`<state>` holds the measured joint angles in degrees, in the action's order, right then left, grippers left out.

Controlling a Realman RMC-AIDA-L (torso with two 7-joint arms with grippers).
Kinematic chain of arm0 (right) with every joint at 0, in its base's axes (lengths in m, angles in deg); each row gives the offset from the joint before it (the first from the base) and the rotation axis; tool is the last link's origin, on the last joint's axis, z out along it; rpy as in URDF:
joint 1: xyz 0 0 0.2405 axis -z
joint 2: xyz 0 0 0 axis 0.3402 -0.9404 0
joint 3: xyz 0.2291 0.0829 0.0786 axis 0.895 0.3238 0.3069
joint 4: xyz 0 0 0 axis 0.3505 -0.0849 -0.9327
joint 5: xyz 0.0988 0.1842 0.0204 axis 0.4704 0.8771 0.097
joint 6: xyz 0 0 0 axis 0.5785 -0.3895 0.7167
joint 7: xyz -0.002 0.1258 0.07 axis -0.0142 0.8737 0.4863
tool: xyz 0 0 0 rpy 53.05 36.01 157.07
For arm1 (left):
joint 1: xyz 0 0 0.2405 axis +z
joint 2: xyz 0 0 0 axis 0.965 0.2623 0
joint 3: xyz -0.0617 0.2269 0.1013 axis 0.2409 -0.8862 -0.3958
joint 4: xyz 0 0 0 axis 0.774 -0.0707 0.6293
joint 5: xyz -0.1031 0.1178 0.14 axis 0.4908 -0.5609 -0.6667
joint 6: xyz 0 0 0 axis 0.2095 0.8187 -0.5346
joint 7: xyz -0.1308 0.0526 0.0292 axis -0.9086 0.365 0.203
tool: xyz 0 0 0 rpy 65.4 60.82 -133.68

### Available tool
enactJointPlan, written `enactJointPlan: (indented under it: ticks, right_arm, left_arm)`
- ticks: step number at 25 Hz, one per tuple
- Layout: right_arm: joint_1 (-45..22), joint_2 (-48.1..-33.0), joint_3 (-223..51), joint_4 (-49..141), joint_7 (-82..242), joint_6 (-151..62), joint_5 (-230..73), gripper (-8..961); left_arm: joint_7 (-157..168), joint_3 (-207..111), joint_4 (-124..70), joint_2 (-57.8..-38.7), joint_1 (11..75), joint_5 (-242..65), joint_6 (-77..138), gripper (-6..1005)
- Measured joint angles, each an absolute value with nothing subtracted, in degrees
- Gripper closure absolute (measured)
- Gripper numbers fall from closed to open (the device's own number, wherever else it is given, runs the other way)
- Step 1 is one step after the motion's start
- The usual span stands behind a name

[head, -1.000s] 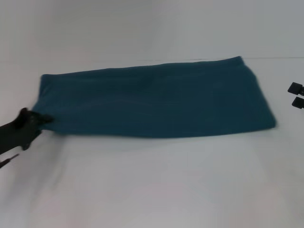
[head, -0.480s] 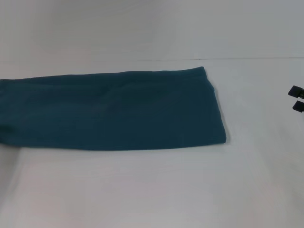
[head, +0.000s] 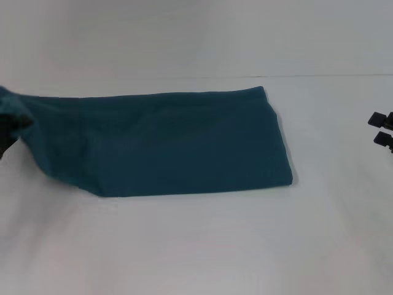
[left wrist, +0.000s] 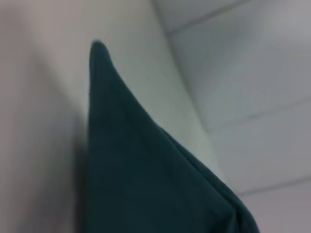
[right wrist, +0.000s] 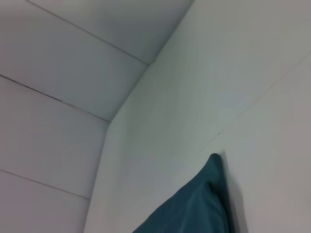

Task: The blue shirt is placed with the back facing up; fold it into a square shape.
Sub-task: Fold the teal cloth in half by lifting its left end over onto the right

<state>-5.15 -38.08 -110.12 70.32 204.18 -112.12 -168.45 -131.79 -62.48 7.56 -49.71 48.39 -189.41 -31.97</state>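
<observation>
Next, my left gripper lets go of the blue shirt's raised end on its flat opposite end [head: 266, 107], close to the shirt's far corner.
The blue shirt [head: 184, 141] lies on the white table as a long folded strip, plain side up. Its left end is raised off the table and bunched at the far left edge of the head view. My left gripper [head: 6, 132] shows there only as a dark shape, shut on that raised end. The left wrist view shows the shirt [left wrist: 146, 184] stretching away to a pointed corner. My right gripper [head: 382, 128] stays at the right edge, well clear of the shirt's right end, with its two black pads apart. The right wrist view shows one shirt corner [right wrist: 199, 204].
The white table [head: 202, 246] spreads bare in front of the shirt and between the shirt and the right gripper. A pale wall rises behind the table's far edge [head: 319, 76].
The shirt was dragged to the left across the table. Since then its left end has been lifted and brought back in from the left edge. The right gripper has barely moved.
</observation>
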Motion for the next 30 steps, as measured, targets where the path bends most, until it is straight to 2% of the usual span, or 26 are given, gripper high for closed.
enactJointPlan:
  ticks: [9,19,26,30]
  right_arm:
    - [-5.25,-38.16,-110.17,70.12,203.79,-112.24,-168.52,265]
    - [-5.52,-38.39,-110.31,69.95,203.70,-112.25,-168.52,265]
    - [-5.71,-38.47,-110.37,69.35,203.44,-112.23,-168.52,266]
    - [-5.77,-38.54,-110.44,69.33,203.38,-112.24,-168.51,266]
  left_arm:
    - [-131.71,-62.75,9.79,-50.00,41.89,-187.75,-41.17,977]
    - [-128.41,-68.17,9.94,-53.61,33.92,-187.29,-42.82,976]
    - [-124.89,-74.14,8.82,-57.42,30.01,-186.73,-36.20,977]
    - [-121.39,-80.62,3.54,-57.63,27.57,-183.96,-29.17,978]
